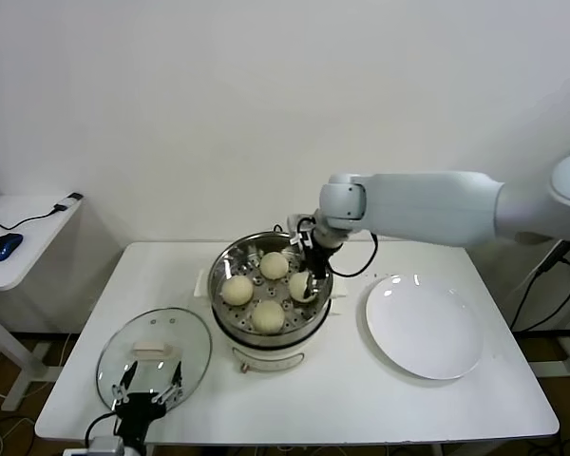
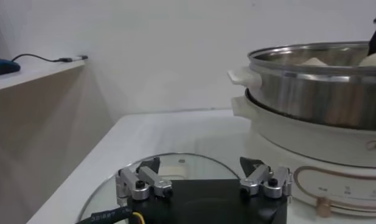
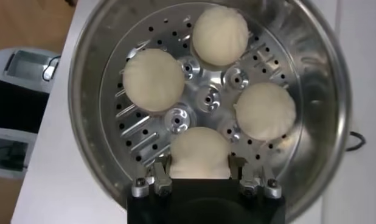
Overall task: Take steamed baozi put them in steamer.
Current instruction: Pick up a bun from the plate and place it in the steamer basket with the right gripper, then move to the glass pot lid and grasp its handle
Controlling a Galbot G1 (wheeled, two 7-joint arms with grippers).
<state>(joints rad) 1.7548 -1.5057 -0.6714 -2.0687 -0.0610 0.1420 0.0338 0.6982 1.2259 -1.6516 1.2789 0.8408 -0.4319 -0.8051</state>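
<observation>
The glass lid's white handle [image 1: 140, 351] [image 2: 164, 171] is next for my left gripper, which should go to it and close on its end farther from the steamer.
The steel steamer [image 1: 222, 269] on its white pot base stands mid-table. Three cream-white baozi [image 1: 274, 265] [image 1: 237, 290] [image 1: 268, 314] rest on its perforated bottom. My right gripper [image 1: 308, 282] reaches down into the steamer's right side. Its fingers press both sides of the fourth baozi [image 3: 200, 152], which sits low on the bottom. The right wrist view shows the steamer [image 3: 84, 91] from above with the other baozi [image 3: 220, 35] [image 3: 153, 80] [image 3: 265, 111]. My left gripper [image 1: 152, 389] is open and empty, parked at the table's front left over the glass lid [image 1: 154, 350].
A flat white plate [image 1: 424, 328] lies to the right of the steamer. The left wrist view shows the left gripper [image 2: 200, 165] over the lid [image 2: 176, 159], with the steamer [image 2: 316, 91] close ahead. A side table with a blue mouse [image 1: 4, 246] stands far left.
</observation>
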